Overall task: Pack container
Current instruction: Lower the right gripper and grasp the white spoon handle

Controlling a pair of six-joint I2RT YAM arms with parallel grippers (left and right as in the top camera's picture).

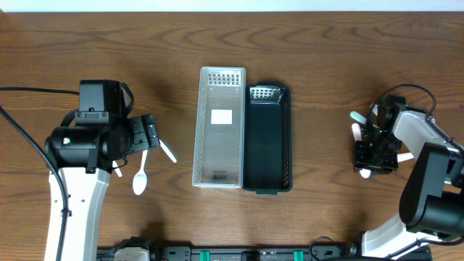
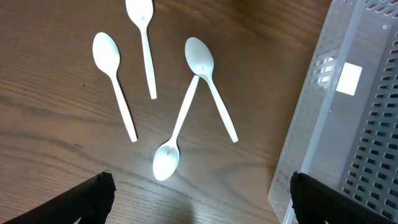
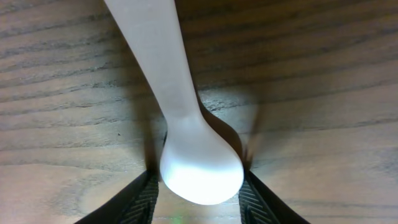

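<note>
My right gripper needs to let go of the white spoon inside the black container (image 1: 259, 132), near the side of the black container that is beside the white container.
A white perforated container (image 1: 219, 145) and a black container (image 1: 267, 141) lie side by side at the table's middle, both empty. Several white plastic spoons (image 2: 202, 59) lie on the wood left of the white container (image 2: 354, 130). My left gripper (image 1: 148, 136) hangs above them, open and empty (image 2: 200, 182). My right gripper (image 1: 375, 165) is at the far right, low on the table. Its fingers (image 3: 199, 190) are closed on the bowl of a white spoon (image 3: 199, 165), whose handle (image 1: 355, 125) points away from the fingers.
The left arm's black cable (image 1: 29, 90) runs across the table's left side. Bare wood lies between the black container and the right gripper.
</note>
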